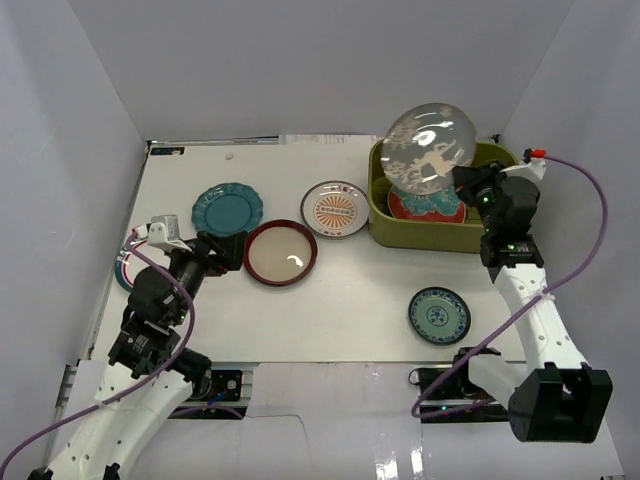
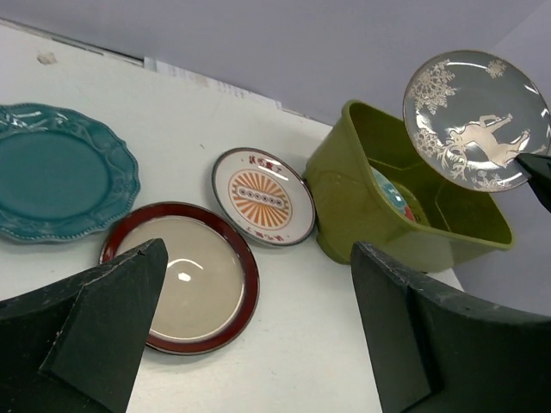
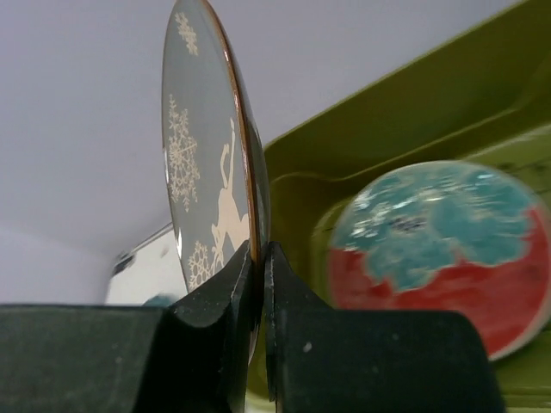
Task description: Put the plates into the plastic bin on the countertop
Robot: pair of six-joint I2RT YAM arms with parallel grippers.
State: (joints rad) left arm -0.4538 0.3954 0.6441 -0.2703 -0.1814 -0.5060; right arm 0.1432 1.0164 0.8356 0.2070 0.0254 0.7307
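Next, the robot's left gripper will move to the red-rimmed tan plate and close on the tan plate's rim [image 1: 251, 269], on the near side away from the bin.
My right gripper [image 1: 462, 183] is shut on the rim of the grey plate [image 1: 428, 147], holding it tilted above the olive-green plastic bin [image 1: 400, 232]; the right wrist view shows the plate [image 3: 202, 163] edge-on between the jaws. The red-and-teal plate [image 3: 439, 249] lies in the bin. On the white countertop [image 1: 350, 290] lie the teal scalloped plate [image 1: 227, 210], the red-rimmed tan plate [image 1: 281, 252], the orange sunburst plate [image 1: 335, 209] and the small teal plate [image 1: 439, 314]. My left gripper [image 1: 228, 250] is open and empty beside the tan plate [image 2: 185, 275].
A striped-rim white plate [image 1: 124, 268] lies at the left table edge, mostly hidden under my left arm. White walls enclose the table on the left, back and right. Purple cables trail from both arms.
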